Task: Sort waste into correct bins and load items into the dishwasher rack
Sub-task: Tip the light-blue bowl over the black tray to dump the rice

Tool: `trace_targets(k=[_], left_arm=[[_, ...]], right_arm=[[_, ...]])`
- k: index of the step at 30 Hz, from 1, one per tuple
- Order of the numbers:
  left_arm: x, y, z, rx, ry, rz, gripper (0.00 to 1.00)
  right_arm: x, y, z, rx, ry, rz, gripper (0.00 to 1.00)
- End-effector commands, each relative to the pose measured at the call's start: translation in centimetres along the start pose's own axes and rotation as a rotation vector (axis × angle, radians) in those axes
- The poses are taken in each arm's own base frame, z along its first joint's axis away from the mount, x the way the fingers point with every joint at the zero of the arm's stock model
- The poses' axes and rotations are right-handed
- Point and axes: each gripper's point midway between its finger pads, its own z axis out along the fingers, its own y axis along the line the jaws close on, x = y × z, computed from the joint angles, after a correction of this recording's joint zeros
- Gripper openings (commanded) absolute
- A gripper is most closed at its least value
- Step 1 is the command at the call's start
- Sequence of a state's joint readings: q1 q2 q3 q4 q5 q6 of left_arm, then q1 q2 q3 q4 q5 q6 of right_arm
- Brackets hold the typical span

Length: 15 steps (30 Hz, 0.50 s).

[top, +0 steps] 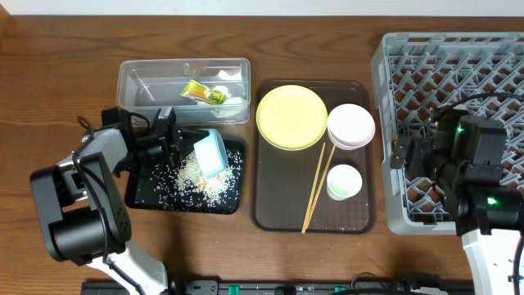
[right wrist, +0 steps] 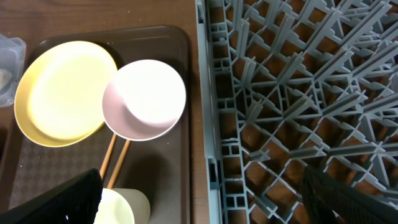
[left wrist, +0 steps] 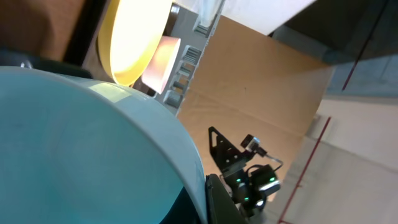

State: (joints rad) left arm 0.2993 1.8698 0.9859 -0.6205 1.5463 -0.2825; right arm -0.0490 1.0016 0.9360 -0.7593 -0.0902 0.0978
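My left gripper needs to set the light blue bowl, now tilted over the black tray, down so that it rests on the middle of the yellow plate [top: 286, 115] [left wrist: 139, 38].
My left gripper [top: 193, 146] is shut on the rim of the light blue bowl [top: 211, 153] and holds it tilted on edge over the black tray [top: 144, 190], where rice grains [top: 205, 182] lie. The bowl fills the lower left of the left wrist view [left wrist: 74, 143]. The clear tub [top: 135, 82] holds the snack wrapper [top: 203, 94] and white scraps [top: 236, 100]. The yellow plate [top: 291, 117], white-pink bowl [top: 351, 125], white cup [top: 343, 182] and chopsticks [top: 316, 187] lie on the brown serving tray. My right gripper [top: 407, 156] is open and empty over the left edge of the grey rack [top: 491, 57].
The brown serving tray [top: 270, 215] sits between the black tray and the rack. The right wrist view shows the plate [right wrist: 62, 93], bowl [right wrist: 146, 99], chopsticks [right wrist: 115, 158], cup [right wrist: 121, 208] and rack lattice [right wrist: 298, 93]. Bare wooden table lies at the far left and front.
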Motion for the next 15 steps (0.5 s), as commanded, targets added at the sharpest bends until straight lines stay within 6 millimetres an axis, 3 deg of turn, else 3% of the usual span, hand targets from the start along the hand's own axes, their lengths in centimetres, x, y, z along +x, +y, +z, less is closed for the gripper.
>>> trace_targets(k=[1, 6, 11, 15], left_arm=[[0.8, -1.7, -0.2, 0.027, 0.003, 0.143, 0.06], [2.4, -3.1, 0.6, -0.067, -0.006, 0.286, 0.06], [3.0, -2.6, 2.8, -0.411, -0.083, 0.442, 0.06], [2.6, -2.5, 5.6, -0.655, -0.153, 0.690, 0.06]], right_arm=[[-0.7, 0.5, -0.4, -0.013, -0.017, -0.019, 0.99], [-0.7, 0.5, -0.4, -0.013, -0.017, -0.019, 0.99], [-0.7, 0.5, -0.4, -0.013, -0.018, -0.018, 0.99], [-0.7, 0.5, -0.4, -0.013, -0.020, -0.019, 0.99]])
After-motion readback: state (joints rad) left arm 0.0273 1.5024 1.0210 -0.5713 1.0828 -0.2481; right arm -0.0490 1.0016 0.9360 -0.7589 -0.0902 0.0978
